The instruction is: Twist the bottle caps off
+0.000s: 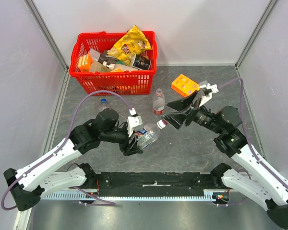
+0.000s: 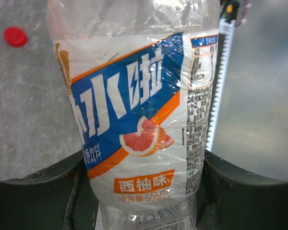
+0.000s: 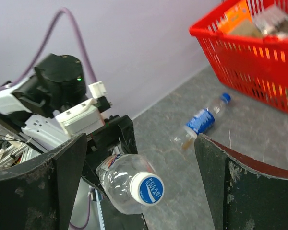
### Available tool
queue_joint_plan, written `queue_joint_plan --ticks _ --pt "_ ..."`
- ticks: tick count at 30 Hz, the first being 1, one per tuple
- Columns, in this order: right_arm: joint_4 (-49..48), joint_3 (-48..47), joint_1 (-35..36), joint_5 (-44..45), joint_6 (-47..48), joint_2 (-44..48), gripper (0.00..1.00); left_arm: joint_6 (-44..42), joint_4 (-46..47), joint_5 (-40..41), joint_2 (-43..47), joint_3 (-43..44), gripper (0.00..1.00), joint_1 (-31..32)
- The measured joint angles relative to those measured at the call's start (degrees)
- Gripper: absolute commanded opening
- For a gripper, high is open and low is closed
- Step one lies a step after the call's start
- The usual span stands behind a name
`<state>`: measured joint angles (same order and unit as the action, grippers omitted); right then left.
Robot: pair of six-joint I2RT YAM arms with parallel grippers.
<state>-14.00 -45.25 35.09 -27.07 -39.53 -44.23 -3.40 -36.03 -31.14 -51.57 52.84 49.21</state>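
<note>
The robot's right gripper needs to close on the pale cap (image 1: 161, 124) (image 3: 146, 189) of the clear bottle that the left gripper holds off the table.
My left gripper (image 1: 134, 141) is shut on a clear bottle (image 1: 148, 135) with a blue, white and orange label (image 2: 134, 110). It holds the bottle off the table, neck toward the right arm. The bottle's pale cap with a blue top (image 3: 146, 188) is on the neck. My right gripper (image 1: 169, 113) is open, with its fingers (image 3: 43, 187) either side of that cap and apart from it. A red-labelled bottle (image 1: 158, 103) stands upright behind. A blue-labelled bottle (image 3: 201, 120) with a blue cap (image 3: 225, 97) lies near the basket. A loose red cap (image 2: 15, 36) lies on the table.
A red basket (image 1: 115, 84) full of snack packets stands at the back left and also shows in the right wrist view (image 3: 249, 52). An orange box (image 1: 185, 85) lies at the back right beside the right arm. Grey walls close in the table on both sides.
</note>
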Motion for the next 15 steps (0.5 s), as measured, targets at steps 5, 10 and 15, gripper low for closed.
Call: queue_joint_plan --ticks 5,10,15 --pt "3.82 0.0 0.0 1.44 -1.6 -4.17 0.98 -2.19 -2.08 7.06 -2.73 0.02 0.25 0.0" --pt "5.31 0.85 0.0 2.14 -4.11 -6.62 0.94 -2.69 -2.8 13.38 -4.46 0.02 0.25 0.0" --pt "6.01 2.89 -0.04 2.14 -6.05 -8.24 0.88 -2.73 -2.8 17.16 -5.95 0.02 0.23 0.02"
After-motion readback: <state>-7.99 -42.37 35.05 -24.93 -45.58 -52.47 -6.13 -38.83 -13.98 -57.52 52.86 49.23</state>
